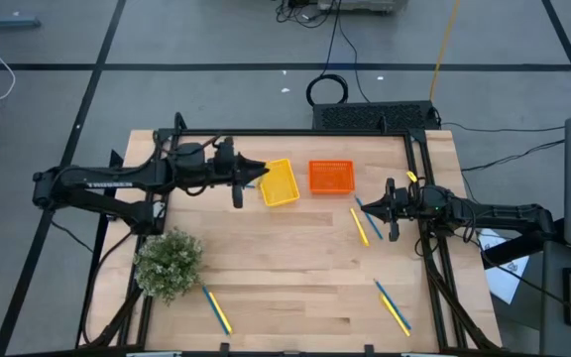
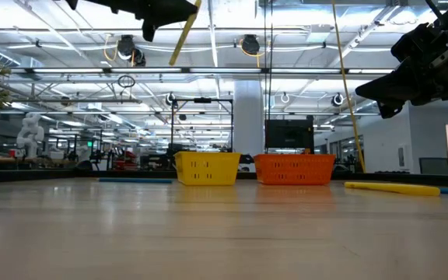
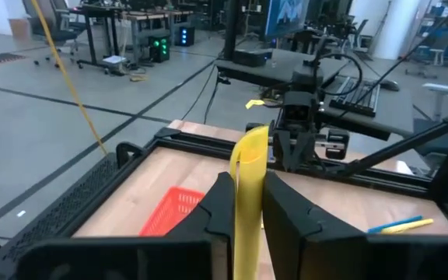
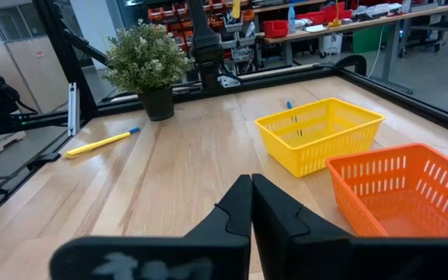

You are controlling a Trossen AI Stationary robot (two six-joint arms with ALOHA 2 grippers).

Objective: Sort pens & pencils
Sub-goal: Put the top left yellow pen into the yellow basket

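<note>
My left gripper is to let go of the yellow pen, now high beside the yellow basket, inside the yellow basket (image 1: 281,184), next to the orange basket.
My left gripper (image 1: 249,175) hovers high beside the yellow basket (image 1: 279,183), shut on a yellow pen (image 2: 185,31). My right gripper (image 4: 251,204) is shut on nothing and hangs above the table near the right edge (image 1: 393,210), next to a pencil and pen pair lying flat. Two more pairs of pens lie near the front, one on the left (image 1: 216,309) and one on the right (image 1: 393,307). A blue pen (image 2: 134,180) lies on the table left of the yellow basket. The orange basket (image 1: 331,177) stands right of the yellow one. My left gripper pinches the yellow pen (image 3: 247,194) between its two fingers (image 3: 212,206). The yellow pen is lifted well clear of the table and tilted, with its lower end (image 2: 172,61) slanting down below the gripper.
A potted plant (image 1: 170,263) stands at the front left. A black frame rail (image 1: 295,132) runs along the table's far edge and down its sides. Bare wood lies in the middle of the table (image 1: 285,258).
</note>
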